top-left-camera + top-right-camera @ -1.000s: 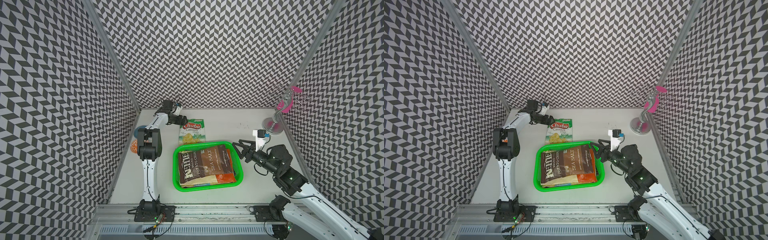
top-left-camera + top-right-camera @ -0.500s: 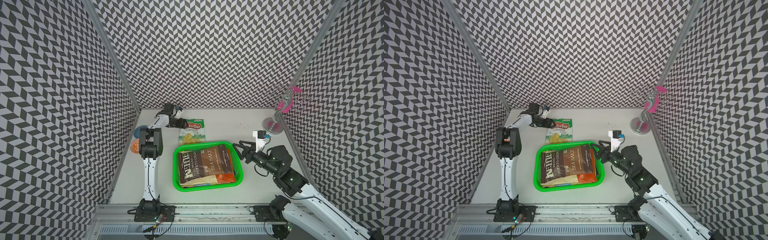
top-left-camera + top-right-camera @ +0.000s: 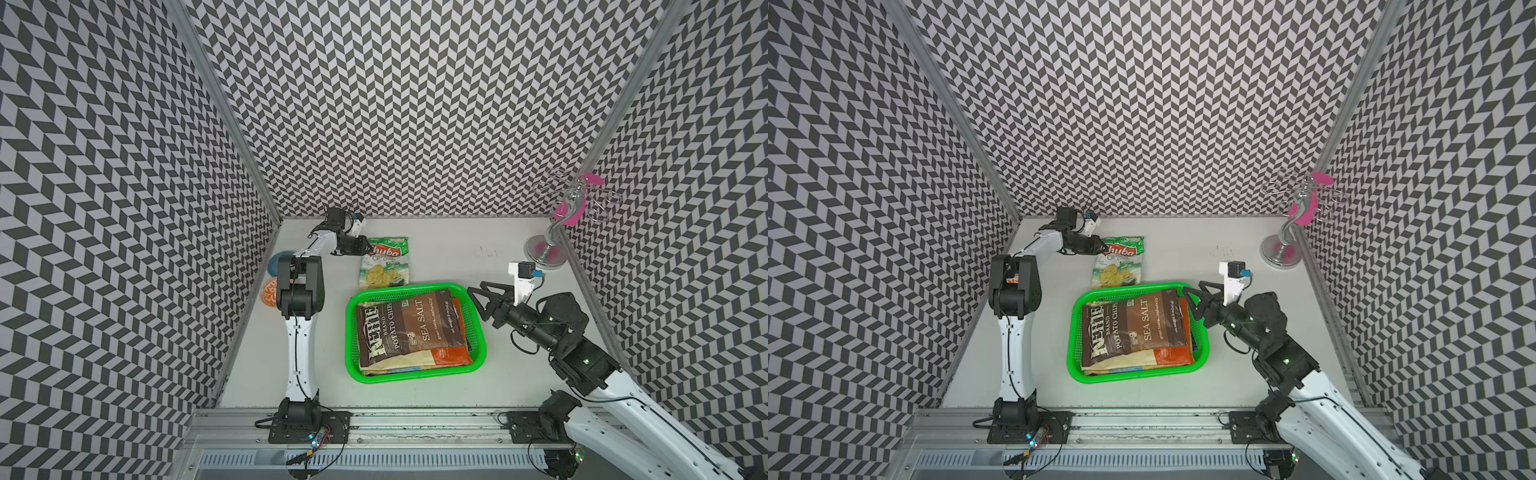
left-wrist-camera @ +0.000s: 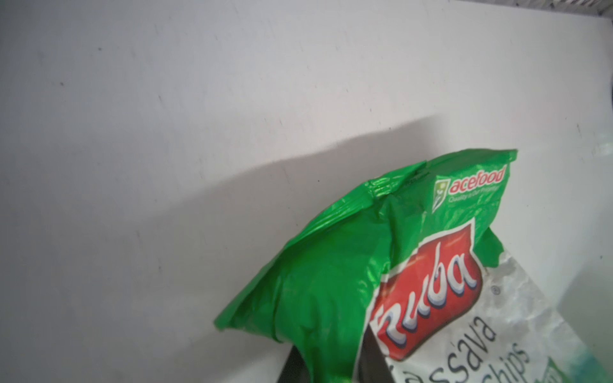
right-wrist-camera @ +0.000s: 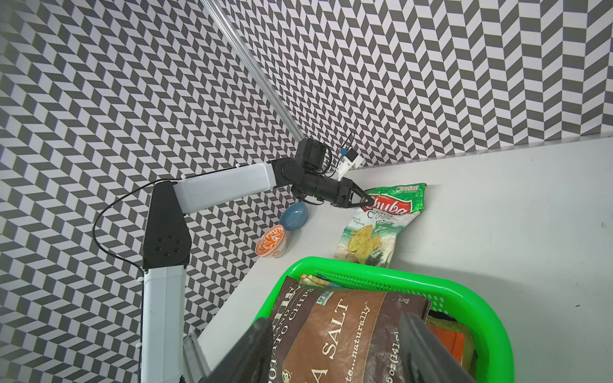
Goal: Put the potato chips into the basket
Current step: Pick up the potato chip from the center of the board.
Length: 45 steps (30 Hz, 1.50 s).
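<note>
The bottom corner [image 3: 405, 281] [image 5: 387, 261] of the Chuba bag, diagonally across from the corner my left gripper holds, should be gripped next by my right gripper.
A green-white "Chuba" bag of cassava chips [image 3: 384, 262] [image 3: 1121, 262] lies on the table just behind the basket. My left gripper [image 3: 368, 248] [image 3: 1102, 246] [image 5: 366, 202] is shut on its top left corner. In the left wrist view the green foil [image 4: 331, 265] is pinched between the dark fingers [image 4: 373, 358]. The bright green basket [image 3: 415, 376] [image 3: 1138, 374] [image 5: 481, 308] holds several bags, with a brown "SEA SALT" bag [image 3: 411, 328] [image 5: 348, 331] on top. My right gripper [image 3: 473, 297] [image 3: 1190, 295] [image 5: 335, 320] stands open and empty over the basket's far right corner.
A blue bowl [image 3: 276, 262] [image 5: 293, 215] and an orange patterned bowl [image 3: 269, 291] [image 5: 272, 240] sit against the left wall beside the left arm. A chrome stand with pink pieces [image 3: 548, 249] [image 3: 1283, 249] stands in the back right corner. Patterned walls close in three sides.
My left gripper has shut on the Chuba bag's corner. The right arm has not moved.
</note>
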{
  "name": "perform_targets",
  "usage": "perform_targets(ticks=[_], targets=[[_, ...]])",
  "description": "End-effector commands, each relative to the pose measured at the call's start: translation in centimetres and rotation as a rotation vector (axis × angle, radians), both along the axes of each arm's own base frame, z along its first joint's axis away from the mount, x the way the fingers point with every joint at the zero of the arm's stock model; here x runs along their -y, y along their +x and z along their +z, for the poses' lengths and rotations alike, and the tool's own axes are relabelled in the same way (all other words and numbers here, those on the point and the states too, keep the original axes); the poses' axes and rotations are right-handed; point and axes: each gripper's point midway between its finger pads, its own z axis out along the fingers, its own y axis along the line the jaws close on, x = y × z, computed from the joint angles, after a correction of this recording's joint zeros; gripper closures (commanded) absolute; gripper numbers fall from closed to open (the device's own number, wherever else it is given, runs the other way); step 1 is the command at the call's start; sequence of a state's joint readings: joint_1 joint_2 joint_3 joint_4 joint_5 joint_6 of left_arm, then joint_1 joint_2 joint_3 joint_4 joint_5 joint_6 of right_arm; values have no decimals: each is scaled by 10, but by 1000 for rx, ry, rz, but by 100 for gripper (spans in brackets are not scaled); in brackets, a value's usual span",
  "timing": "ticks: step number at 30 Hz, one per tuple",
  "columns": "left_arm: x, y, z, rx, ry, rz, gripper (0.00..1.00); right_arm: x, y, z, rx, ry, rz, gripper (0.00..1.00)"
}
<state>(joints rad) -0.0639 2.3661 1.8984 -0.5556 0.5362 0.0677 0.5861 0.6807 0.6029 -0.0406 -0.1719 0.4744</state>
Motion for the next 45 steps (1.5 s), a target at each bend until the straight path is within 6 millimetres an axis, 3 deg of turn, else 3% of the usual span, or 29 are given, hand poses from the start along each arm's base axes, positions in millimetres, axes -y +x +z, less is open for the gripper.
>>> perform_targets(ticks=[1, 6, 16, 28, 34, 41, 45], targets=[[-3, -1, 20, 33, 0, 31, 91, -1, -1, 9, 39, 21, 9, 36], [-10, 1, 60, 108, -17, 75, 100, -1, -1, 12, 44, 32, 8, 36], [-20, -6, 163, 304, -81, 177, 100, -3, 10, 20, 51, 77, -21, 38], [-24, -22, 241, 459, -157, 231, 100, 5, 12, 32, 115, 94, -65, 39], [-24, -36, 269, 519, -175, 235, 100, 6, 13, 33, 134, 81, -74, 40], [-23, -56, 301, 576, -218, 231, 100, -8, 16, 34, 130, 85, -17, 40], [-20, -68, 321, 604, -254, 225, 100, -27, 18, 39, 123, 101, 71, 41]])
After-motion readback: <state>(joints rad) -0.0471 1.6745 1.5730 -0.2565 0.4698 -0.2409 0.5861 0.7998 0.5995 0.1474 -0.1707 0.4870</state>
